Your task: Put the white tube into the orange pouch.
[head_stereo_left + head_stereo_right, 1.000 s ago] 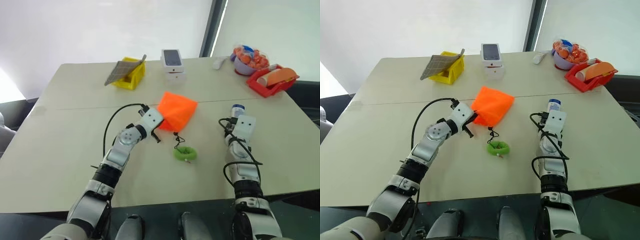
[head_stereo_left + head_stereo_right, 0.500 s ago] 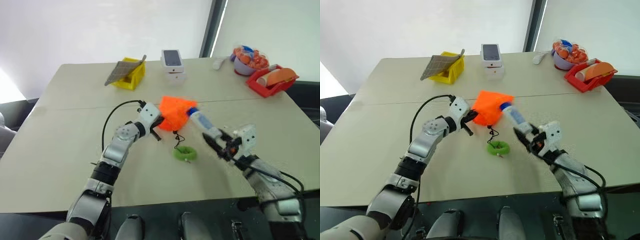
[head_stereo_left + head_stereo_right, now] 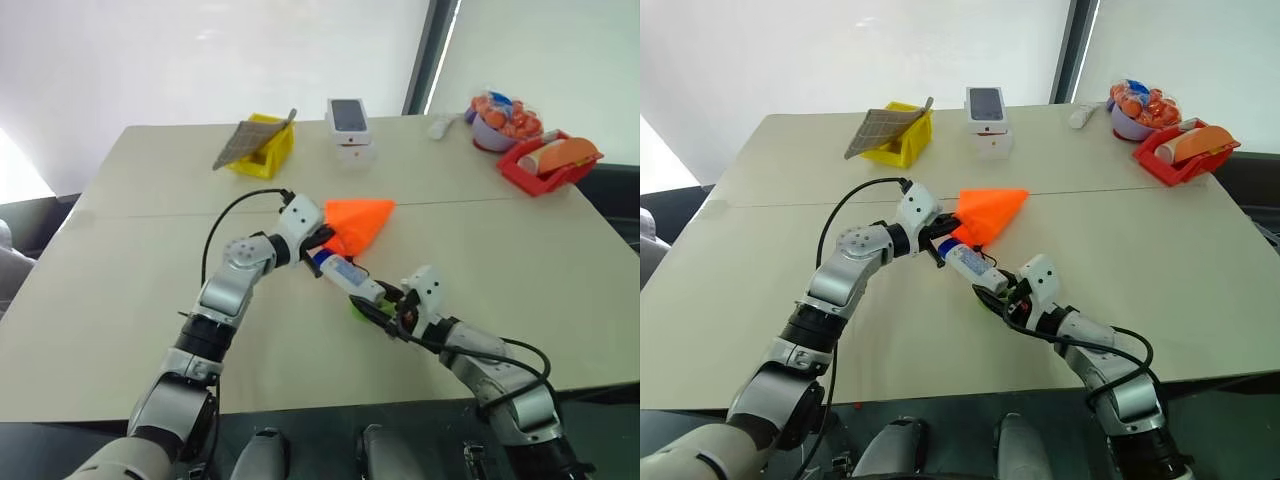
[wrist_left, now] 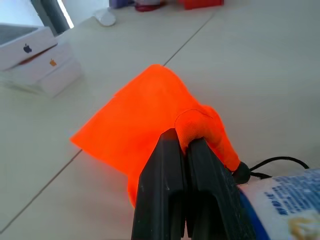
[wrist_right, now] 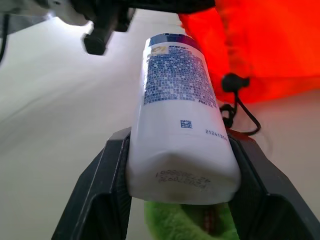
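Observation:
Next, I release the white tube, now beside the pouch's lower edge, with my right gripper inside the orange pouch's opening (image 3: 322, 257), beside my left fingers' ends.
The orange pouch (image 3: 361, 218) hangs by one edge from my left gripper (image 3: 318, 241), which is shut on a fold of its fabric (image 4: 197, 125), lifting it a little off the table. My right gripper (image 3: 379, 303) is shut on the flat base end of the white tube (image 3: 344, 271). The tube's blue cap end points up at the left gripper and sits right beside the pouch's lower edge. In the right wrist view the tube (image 5: 177, 110) lies between the two fingers, with the pouch (image 5: 265, 45) just beyond it. The green ring (image 5: 175, 225) on the black cord lies under the right gripper.
At the back of the beige table (image 3: 120, 290) stand a yellow box with a grey mat (image 3: 262, 147), stacked white phone boxes (image 3: 347, 127), a small white object (image 3: 438, 127), a bowl of orange items (image 3: 498, 118) and a red tray (image 3: 548, 165).
My right gripper has swung left and towards the front with the tube, from the table's right side to just beside the pouch. The left gripper has raised the pouch slightly.

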